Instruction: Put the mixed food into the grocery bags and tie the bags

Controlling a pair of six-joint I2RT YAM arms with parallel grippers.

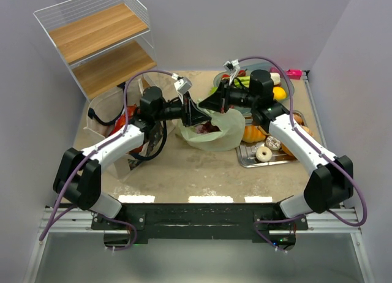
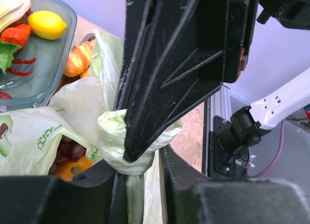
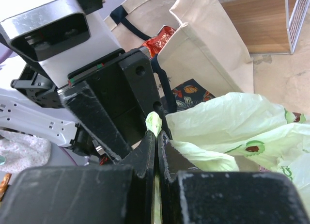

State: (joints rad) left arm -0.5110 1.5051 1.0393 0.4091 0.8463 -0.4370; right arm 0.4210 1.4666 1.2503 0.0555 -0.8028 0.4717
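The handle has only a short tip poking past my right gripper's fingers, so next I open them and take the handle lower (image 3: 156,204), to leave more for my left gripper.
The pale-green avocado-print bag (image 1: 215,132) lies at the table's centre with grapes (image 2: 70,149) and an orange item inside. Both grippers meet above its mouth. My left gripper (image 1: 191,111) is shut on a twisted strip of the bag's handle (image 2: 131,187), with a wrapped loop (image 2: 112,136) just above the jaws. My right gripper (image 1: 211,103) is shut on the other handle, whose green tip (image 3: 154,122) pokes out between the jaws, which are pressed together. Its finger (image 2: 167,73) crosses the left wrist view. The beige tote (image 3: 208,44) stands at the left with a red packet (image 3: 160,40) inside.
A clear tub (image 1: 286,82) at the back right holds a lemon (image 2: 47,24) and red items. A croissant (image 2: 80,56) and a doughnut (image 1: 263,153) lie on a metal tray (image 1: 245,159) at the right. A wire and wood shelf (image 1: 98,38) stands at the back left.
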